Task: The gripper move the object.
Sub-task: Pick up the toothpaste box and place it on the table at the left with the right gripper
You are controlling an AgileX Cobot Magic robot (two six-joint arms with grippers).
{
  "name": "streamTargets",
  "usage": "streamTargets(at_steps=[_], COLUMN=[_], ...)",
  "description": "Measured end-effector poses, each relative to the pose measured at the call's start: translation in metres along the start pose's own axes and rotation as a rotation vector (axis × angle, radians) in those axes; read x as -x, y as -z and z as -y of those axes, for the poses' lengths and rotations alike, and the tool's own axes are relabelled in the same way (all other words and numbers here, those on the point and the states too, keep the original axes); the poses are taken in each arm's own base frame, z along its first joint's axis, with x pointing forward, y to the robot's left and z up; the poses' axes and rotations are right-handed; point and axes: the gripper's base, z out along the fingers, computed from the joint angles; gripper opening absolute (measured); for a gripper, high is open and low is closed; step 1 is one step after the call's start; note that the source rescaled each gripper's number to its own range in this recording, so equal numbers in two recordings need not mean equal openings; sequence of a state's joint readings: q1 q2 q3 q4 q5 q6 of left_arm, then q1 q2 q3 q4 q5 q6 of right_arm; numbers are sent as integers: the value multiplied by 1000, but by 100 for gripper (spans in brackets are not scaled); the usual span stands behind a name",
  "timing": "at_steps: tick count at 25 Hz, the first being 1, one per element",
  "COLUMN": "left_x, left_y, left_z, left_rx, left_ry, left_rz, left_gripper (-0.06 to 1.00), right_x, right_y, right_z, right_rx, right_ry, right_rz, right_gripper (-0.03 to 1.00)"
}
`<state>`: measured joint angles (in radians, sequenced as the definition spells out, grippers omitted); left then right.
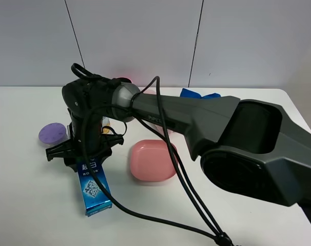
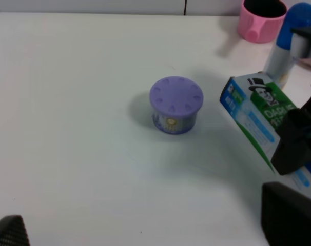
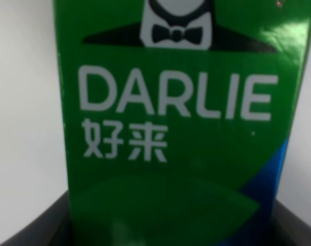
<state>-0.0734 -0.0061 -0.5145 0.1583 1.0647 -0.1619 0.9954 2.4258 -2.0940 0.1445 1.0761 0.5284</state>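
The robot's right gripper will set the toothpaste box down between the purple container and the pink dish (image 1: 95, 179).
The long toothpaste box (image 1: 95, 189), green at the top and fading to blue, is held up off the white table with its blue end toward the front. My right gripper (image 1: 89, 154) reaches across to the left side and is shut on the box's green end. The right wrist view is filled by the box (image 3: 176, 128) with its "DARLIE" logo, and dark fingers flank it at both lower corners. The left wrist view shows the box (image 2: 258, 115) with a black finger (image 2: 294, 146) against it. My left gripper (image 2: 148, 225) is open and empty, well short of the box.
A purple round container (image 1: 53, 133) stands just left of the box; it also shows in the left wrist view (image 2: 176, 102). A pink dish (image 1: 153, 160) lies to the right. A pink cup (image 2: 260, 20) and a white blue-capped bottle (image 2: 289, 41) stand behind. A blue item (image 1: 199, 94) lies at the back.
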Motion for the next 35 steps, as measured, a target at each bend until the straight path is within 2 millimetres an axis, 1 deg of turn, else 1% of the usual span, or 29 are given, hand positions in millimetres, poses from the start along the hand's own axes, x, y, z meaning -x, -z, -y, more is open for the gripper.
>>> streamTargets(at_steps=[4, 8, 16, 29, 30, 31, 34, 35], left_x=[0, 0, 0, 0, 0, 0, 0, 0], left_y=[0, 0, 0, 0, 0, 0, 0, 0], left_z=[0, 0, 0, 0, 0, 0, 0, 0], left_rx=[0, 0, 0, 0, 0, 0, 0, 0], left_ry=[0, 0, 0, 0, 0, 0, 0, 0], left_rz=[0, -1, -1, -1, -1, -1, -1, -1], left_gripper=[100, 100, 100, 100, 100, 100, 100, 100], right_x=[3, 5, 2, 1, 1, 1, 1, 2], right_y=[-4, -19, -41, -43, -43, -43, -42, -41], right_z=[8, 17, 19, 19, 19, 19, 18, 18], right_rx=[-8, -26, 5, 12, 13, 13, 18, 20], right_ry=[-22, -42, -54, -1, -1, 3, 5, 10], right_rz=[-13, -42, -92, -95, -96, -95, -95, -92], right_gripper=[1, 1, 1, 1, 3, 8, 31, 37])
